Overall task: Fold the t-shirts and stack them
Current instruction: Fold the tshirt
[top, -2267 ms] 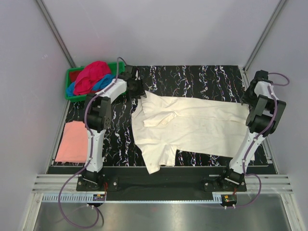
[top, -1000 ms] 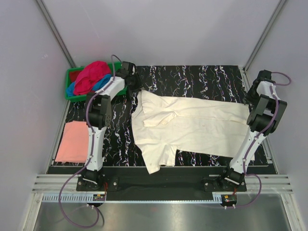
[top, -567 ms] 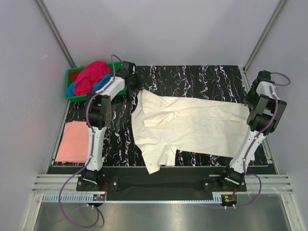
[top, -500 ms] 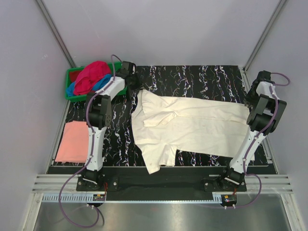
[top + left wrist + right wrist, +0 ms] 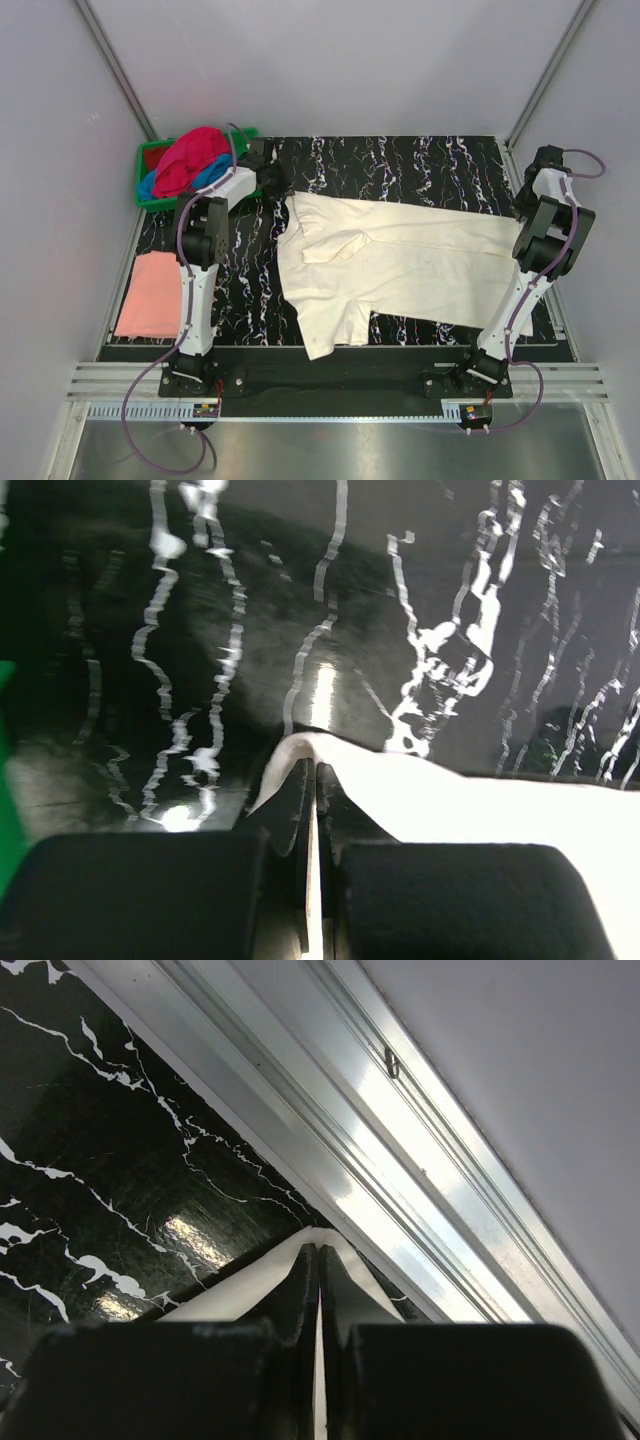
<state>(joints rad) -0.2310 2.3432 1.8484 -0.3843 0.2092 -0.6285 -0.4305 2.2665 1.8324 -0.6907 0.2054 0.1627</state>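
The far sleeve is doubled over the body of the cream t-shirt, so I need to lay down the t-shirt's corner with my left gripper and take the sleeve's end (image 5: 310,255) before folding.
A large cream t-shirt (image 5: 400,255) lies spread across the black marbled table (image 5: 400,160), hem to the right. My left gripper (image 5: 281,190) is shut on the shirt's far-left corner; in the left wrist view a fold of cream cloth (image 5: 420,790) is pinched between the closed fingertips of that gripper (image 5: 310,772). My right gripper (image 5: 521,207) is shut on the shirt's far-right corner, with white cloth (image 5: 240,1285) draped over the closed tips of that gripper (image 5: 318,1252). A folded salmon-pink t-shirt (image 5: 150,293) lies at the left edge.
A green crate (image 5: 144,203) at the back left holds a magenta-red t-shirt (image 5: 190,155) and a blue one (image 5: 213,172). An aluminium rail (image 5: 400,1160) and the grey wall run close beside the right gripper. The shirt's near sleeve (image 5: 325,335) hangs over the front edge.
Both grippers have closed onto the cream shirt's far corners. The left gripper has shifted slightly, and the shirt's left corner has moved a little with it.
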